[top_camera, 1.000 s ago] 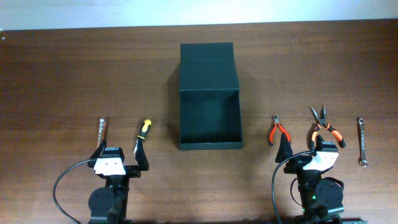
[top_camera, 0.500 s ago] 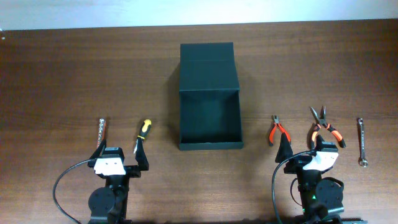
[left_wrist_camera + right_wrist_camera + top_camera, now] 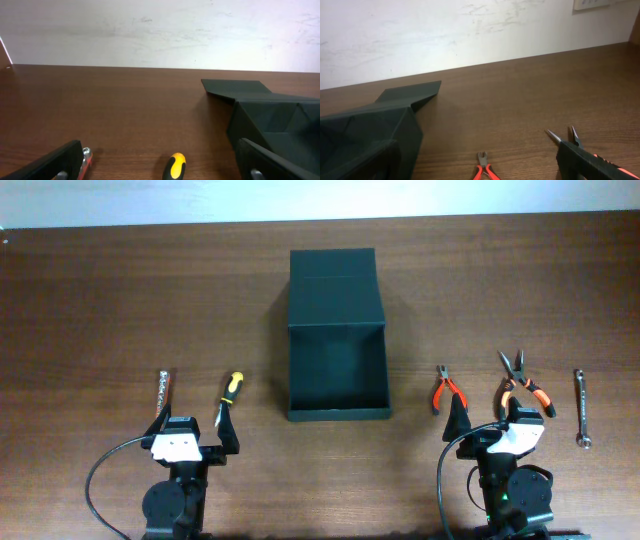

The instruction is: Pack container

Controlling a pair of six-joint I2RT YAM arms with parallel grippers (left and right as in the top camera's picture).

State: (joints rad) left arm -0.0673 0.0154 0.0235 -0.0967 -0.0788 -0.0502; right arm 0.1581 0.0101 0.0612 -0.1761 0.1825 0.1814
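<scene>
My right gripper is to go to the red cutters next and close on the cutters' handle nearer the container [image 3: 437, 396] [image 3: 477, 176].
The container [image 3: 336, 370], a dark green-black box, lies open in the middle of the table with its flap lid [image 3: 333, 285] folded back on the far side; nothing lies inside. The left wrist view has the container [image 3: 270, 120] at the right, and the right wrist view has the container [image 3: 380, 120] at the left. My left gripper [image 3: 195, 432] stands open near the front edge, left of the box, holding nothing. My right gripper [image 3: 490, 420] stands open at the front right, also holding nothing.
A silver-and-red tool [image 3: 165, 390] and a yellow-black screwdriver [image 3: 230, 392] lie ahead of the left gripper [image 3: 159, 147]. Red cutters [image 3: 445, 390], orange-black needle-nose pliers [image 3: 520, 385] and a wrench [image 3: 581, 408] lie by the right gripper [image 3: 475, 145]. A white wall rises behind the table.
</scene>
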